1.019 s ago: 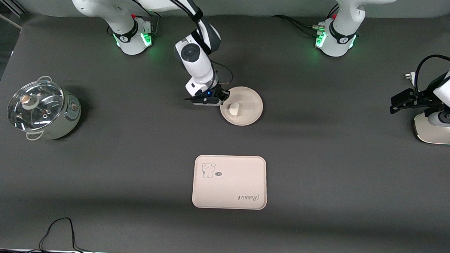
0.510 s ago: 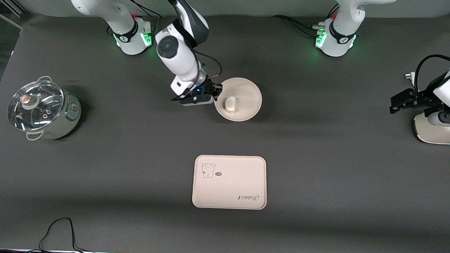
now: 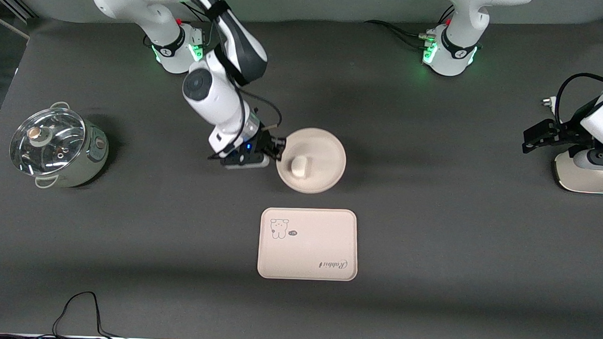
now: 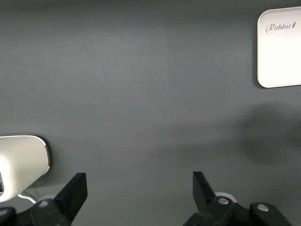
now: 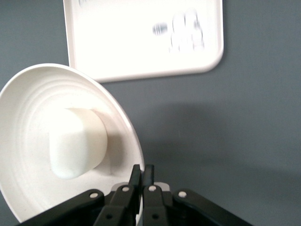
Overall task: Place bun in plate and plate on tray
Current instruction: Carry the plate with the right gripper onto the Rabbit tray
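Note:
The robot's right gripper should release the plate on the tray [image 3: 313,242] [image 5: 121,18], between the drawing of the rabbit and the lettering.
The round cream plate [image 3: 322,160] hangs in the air over the dark table, with the small white bun [image 3: 298,165] lying in it. My right gripper [image 3: 278,149] is shut on the plate's rim at the edge toward the right arm's end. In the right wrist view the plate [image 5: 28,113] and bun [image 5: 77,141] fill one side, with the gripper [image 5: 142,173] pinching the rim. The cream-pink tray [image 3: 307,243] lies nearer the front camera than the plate; it also shows in the right wrist view [image 5: 141,37]. My left gripper [image 3: 528,140] is open and waits at the left arm's end.
A pale electric pot with a glass lid [image 3: 56,146] stands at the right arm's end of the table. A white appliance [image 3: 587,174] sits under the left arm, also seen in the left wrist view [image 4: 21,165]. The tray's corner [image 4: 280,47] shows there too.
My right gripper has lifted the plate with the bun off the table and carried it toward the front camera, closer to the tray. The left arm has not moved.

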